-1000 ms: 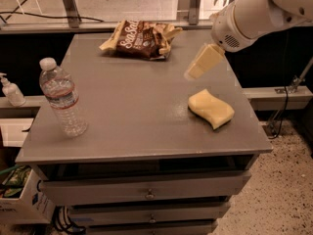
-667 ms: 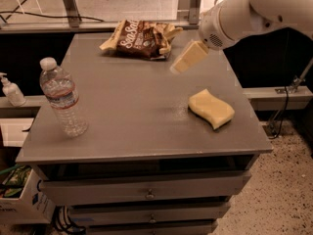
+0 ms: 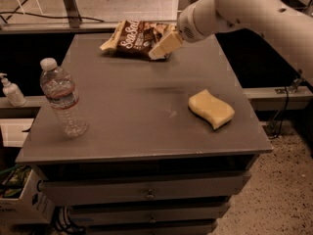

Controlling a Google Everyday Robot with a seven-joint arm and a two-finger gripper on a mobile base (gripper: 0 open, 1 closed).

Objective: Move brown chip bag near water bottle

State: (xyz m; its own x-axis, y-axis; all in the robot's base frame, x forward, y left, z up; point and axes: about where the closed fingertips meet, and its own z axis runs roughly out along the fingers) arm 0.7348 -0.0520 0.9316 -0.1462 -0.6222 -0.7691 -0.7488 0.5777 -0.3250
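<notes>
My gripper needs to hold the brown chip bag next at the bag's end (image 3: 158,32) that is closest to the white arm.
The brown chip bag (image 3: 136,37) lies at the far edge of the grey table (image 3: 127,111), crinkled, with white lettering. The water bottle (image 3: 62,96) stands upright near the table's front left corner, white cap on top. My gripper (image 3: 165,45) hangs at the end of the white arm that comes in from the upper right. It sits over the right end of the bag, in front of it in this view. Whether it touches the bag does not show.
A yellow wavy sponge (image 3: 211,108) lies on the right side of the table. A small white pump bottle (image 3: 11,90) stands on a ledge left of the table. Drawers (image 3: 146,192) sit below the tabletop. A box (image 3: 19,199) is on the floor at the lower left.
The arm has swung left and toward the table's far edge. The gripper has gone from above the sponge's area to the right end of the chip bag. Bag, bottle and sponge have not moved.
</notes>
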